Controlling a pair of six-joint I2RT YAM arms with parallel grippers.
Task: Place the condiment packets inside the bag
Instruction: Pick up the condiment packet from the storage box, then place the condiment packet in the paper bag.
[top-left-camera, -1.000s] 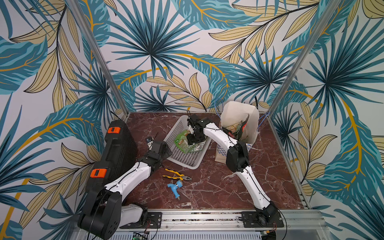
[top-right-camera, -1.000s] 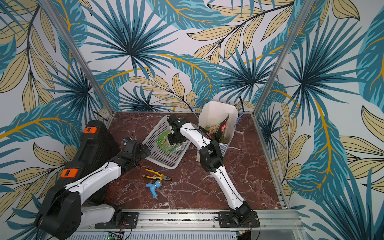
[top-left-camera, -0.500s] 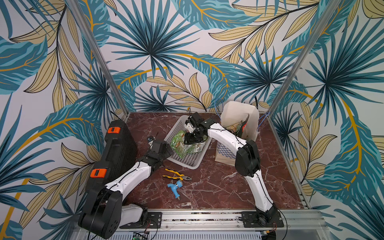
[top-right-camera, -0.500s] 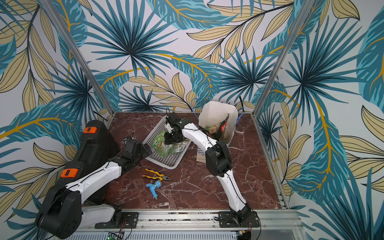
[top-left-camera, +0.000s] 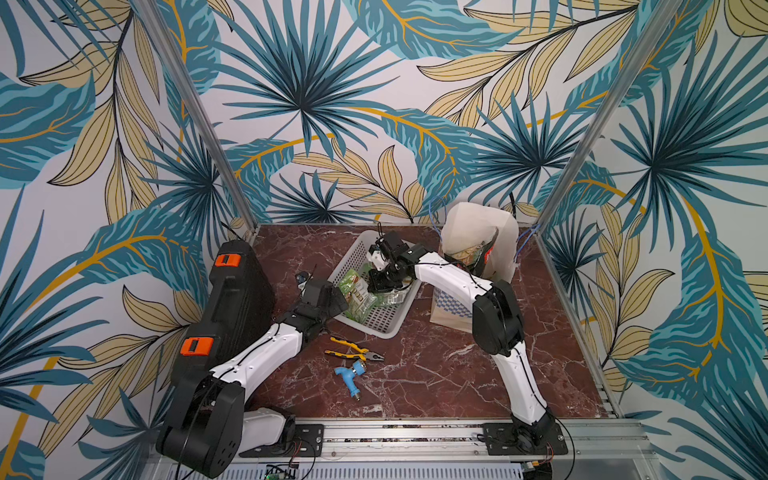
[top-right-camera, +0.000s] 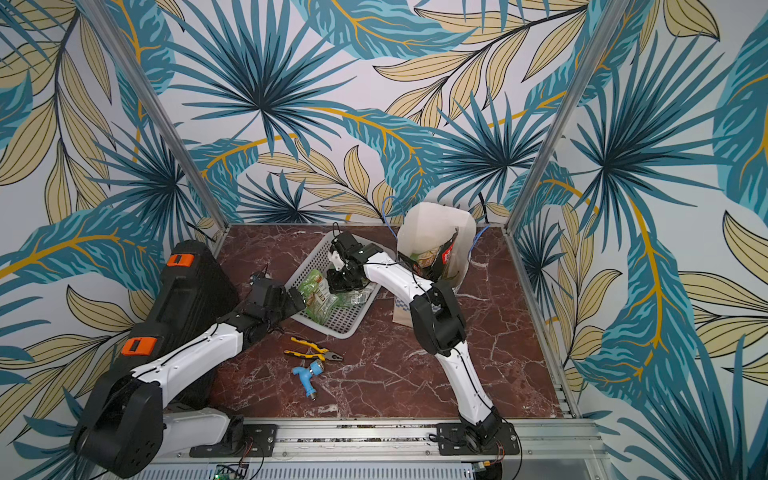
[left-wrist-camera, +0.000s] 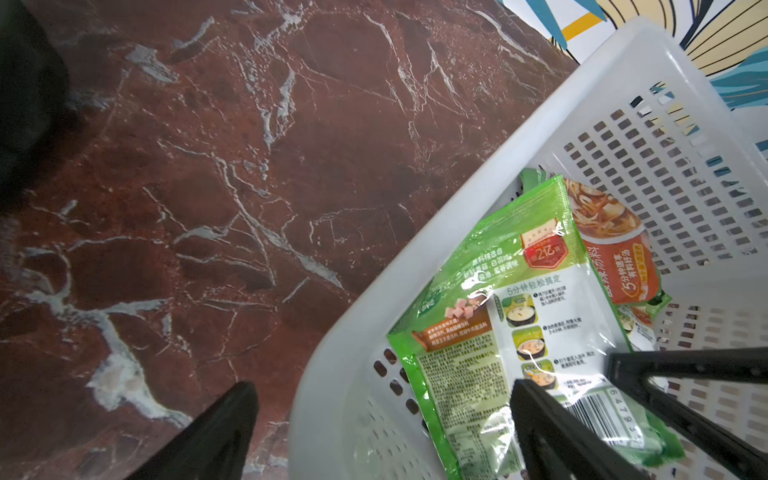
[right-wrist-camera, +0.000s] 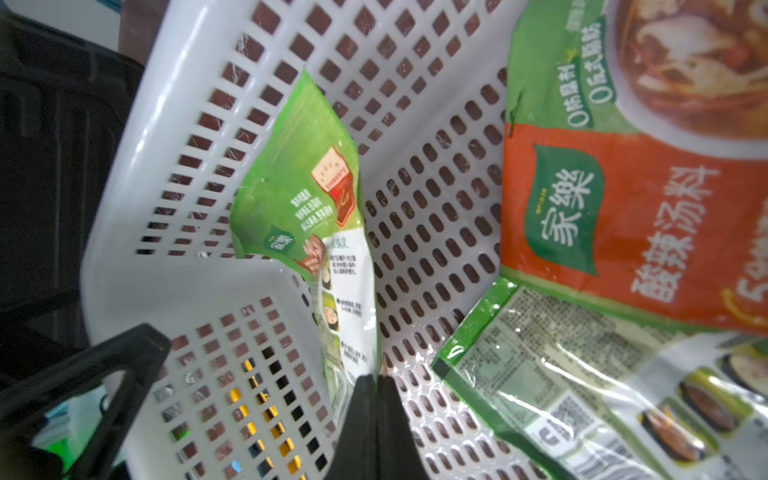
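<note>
The robot's right gripper will release the green packet on top of the packets in the cream paper bag's opening (top-left-camera: 462, 257). The green packet is still in the perforated basket.
Several green and orange condiment packets (top-left-camera: 356, 293) lie in a white perforated basket (top-left-camera: 376, 326). My right gripper (right-wrist-camera: 376, 380) reaches down into the basket and is shut on the edge of one green packet (right-wrist-camera: 299, 199), which stands up on edge. More packets (right-wrist-camera: 615, 216) lie beside it. My left gripper (left-wrist-camera: 382, 386) is open astride the basket's near rim (left-wrist-camera: 415, 266), one finger over the table and one over a green packet (left-wrist-camera: 498, 316). The cream paper bag (top-left-camera: 494, 232) stands upright behind the right arm, with dark and green packets (top-left-camera: 471, 255) showing in its mouth.
Yellow-handled pliers (top-left-camera: 353, 350) and a blue plastic fitting (top-left-camera: 351, 374) lie on the marble table in front of the basket. A black case with orange latches (top-left-camera: 237, 299) stands along the left wall. Patterned walls close in three sides.
The right gripper has closed on a green packet in the basket, and the packets have slid toward the basket's left side. The left arm has stayed still.
</note>
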